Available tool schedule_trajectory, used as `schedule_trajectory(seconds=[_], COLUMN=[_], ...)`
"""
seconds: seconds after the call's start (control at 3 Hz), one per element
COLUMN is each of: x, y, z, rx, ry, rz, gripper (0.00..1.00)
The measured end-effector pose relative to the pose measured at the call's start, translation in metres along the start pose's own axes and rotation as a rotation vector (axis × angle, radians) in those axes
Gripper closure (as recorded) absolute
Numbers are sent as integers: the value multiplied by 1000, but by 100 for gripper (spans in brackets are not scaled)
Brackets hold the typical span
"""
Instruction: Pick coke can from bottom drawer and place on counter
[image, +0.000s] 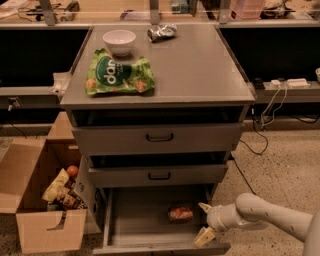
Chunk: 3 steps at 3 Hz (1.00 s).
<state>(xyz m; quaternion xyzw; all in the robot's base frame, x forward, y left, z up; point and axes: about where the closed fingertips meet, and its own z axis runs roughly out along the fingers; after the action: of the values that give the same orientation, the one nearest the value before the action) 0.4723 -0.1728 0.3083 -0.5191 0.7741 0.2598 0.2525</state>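
Note:
The robot's gripper should next go to the end of the coke can (189, 213) facing it in the open bottom drawer and close there.
The coke can (180, 214), red-orange with silver ends, lies on its side on the floor of the open bottom drawer (135, 227). My gripper (204, 221) is open just right of the can, at the drawer's right side, one fingertip (204, 206) up near the can and the other (203, 237) lower toward the front lip. The gripper holds nothing. The counter (195, 70) is the grey slab on top of the cabinet.
On the counter lie a green chip bag (118, 76), a white bowl (119, 42) and a crumpled silvery can (161, 32). Two drawers with black handles (159, 137) sit above, slightly pulled out. An open cardboard box (37, 195) of snacks stands left of the cabinet.

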Motion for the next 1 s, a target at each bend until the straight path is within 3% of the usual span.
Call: schedule_trajectory(seconds=[0.33, 0.67, 1.0], x=[16, 17, 30], y=[-70, -72, -92], z=[56, 58, 77], rx=[34, 37, 62], ry=[-52, -45, 6], rz=[-33, -34, -43], gripper=[0, 0, 0])
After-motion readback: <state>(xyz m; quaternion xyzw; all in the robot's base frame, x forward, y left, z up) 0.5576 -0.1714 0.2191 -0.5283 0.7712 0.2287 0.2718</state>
